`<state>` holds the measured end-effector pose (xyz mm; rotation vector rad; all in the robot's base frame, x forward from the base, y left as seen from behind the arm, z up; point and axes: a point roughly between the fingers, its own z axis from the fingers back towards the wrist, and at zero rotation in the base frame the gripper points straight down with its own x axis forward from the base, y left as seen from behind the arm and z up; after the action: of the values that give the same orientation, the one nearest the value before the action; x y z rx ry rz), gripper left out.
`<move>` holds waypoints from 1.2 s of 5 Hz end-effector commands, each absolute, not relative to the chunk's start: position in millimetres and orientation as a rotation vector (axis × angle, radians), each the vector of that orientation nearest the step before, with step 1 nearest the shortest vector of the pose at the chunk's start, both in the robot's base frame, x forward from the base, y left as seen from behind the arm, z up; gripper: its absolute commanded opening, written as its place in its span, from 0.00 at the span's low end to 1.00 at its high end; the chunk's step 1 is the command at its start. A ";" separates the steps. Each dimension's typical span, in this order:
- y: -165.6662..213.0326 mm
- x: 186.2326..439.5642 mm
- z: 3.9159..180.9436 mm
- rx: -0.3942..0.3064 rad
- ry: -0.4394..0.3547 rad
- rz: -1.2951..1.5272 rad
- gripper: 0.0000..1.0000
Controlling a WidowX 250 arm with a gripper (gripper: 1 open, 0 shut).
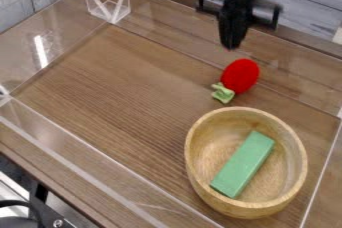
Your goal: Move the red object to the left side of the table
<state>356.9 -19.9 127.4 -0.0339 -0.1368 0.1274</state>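
Note:
The robot's empty gripper hangs above and behind the red object, so it should open, move forward and down, and grip its red body (241,74) before carrying it.
The red object (241,72) lies on the brown wooden table (120,82) right of centre, its light-green stem (222,93) pointing toward the front. My gripper (234,41) hangs straight down above and slightly behind it, clear of it. The dark fingers are pressed together and hold nothing.
A round wooden bowl (201,137) sits at the front right with a green rectangular block (243,164) inside. Low clear acrylic walls (40,47) border the table, and a clear folded stand (107,4) sits at the back left.

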 end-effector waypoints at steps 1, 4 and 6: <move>-21.1 365.9 130.6 -0.040 -0.186 0.075 1.00; -37.9 373.9 74.3 -0.035 -0.089 0.017 1.00; -45.3 371.4 76.3 -0.037 -0.087 0.039 0.00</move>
<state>365.0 -42.8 48.9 -0.0297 -0.0072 0.0471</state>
